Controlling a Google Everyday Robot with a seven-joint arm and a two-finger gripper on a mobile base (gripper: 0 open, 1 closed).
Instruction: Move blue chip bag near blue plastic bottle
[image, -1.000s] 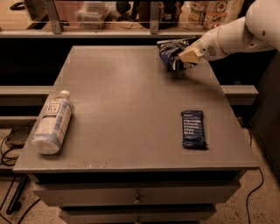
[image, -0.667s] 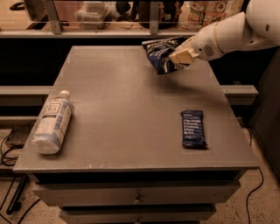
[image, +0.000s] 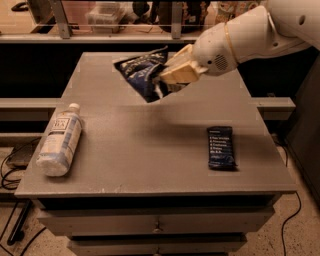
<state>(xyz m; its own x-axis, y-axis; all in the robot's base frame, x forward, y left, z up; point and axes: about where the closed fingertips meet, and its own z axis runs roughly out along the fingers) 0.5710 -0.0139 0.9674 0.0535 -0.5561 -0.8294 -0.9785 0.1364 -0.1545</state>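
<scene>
I should let go of the blue chip bag with my gripper on the grey table (image: 106, 122) next to the white cap of the blue plastic bottle. The chip bag hangs above the table's back middle.
The blue chip bag (image: 141, 71), crinkly dark navy foil with white lettering, hangs in the air above the back middle of the grey table (image: 150, 150). My gripper (image: 161, 81) is shut on the bag's right side, with the white arm reaching in from the upper right. The blue plastic bottle (image: 60, 140), clear with a white cap and a white-and-blue label, lies on its side at the table's left edge, well to the left of and nearer than the bag.
A small flat dark blue bar wrapper (image: 221, 147) lies on the table's right side. A shelf rail (image: 100, 37) with clutter runs behind the table. Cables (image: 10, 170) lie on the floor at the left.
My gripper has carried the blue chip bag leftward and toward the front, from the table's back right corner to above its back middle, closer to the bottle.
</scene>
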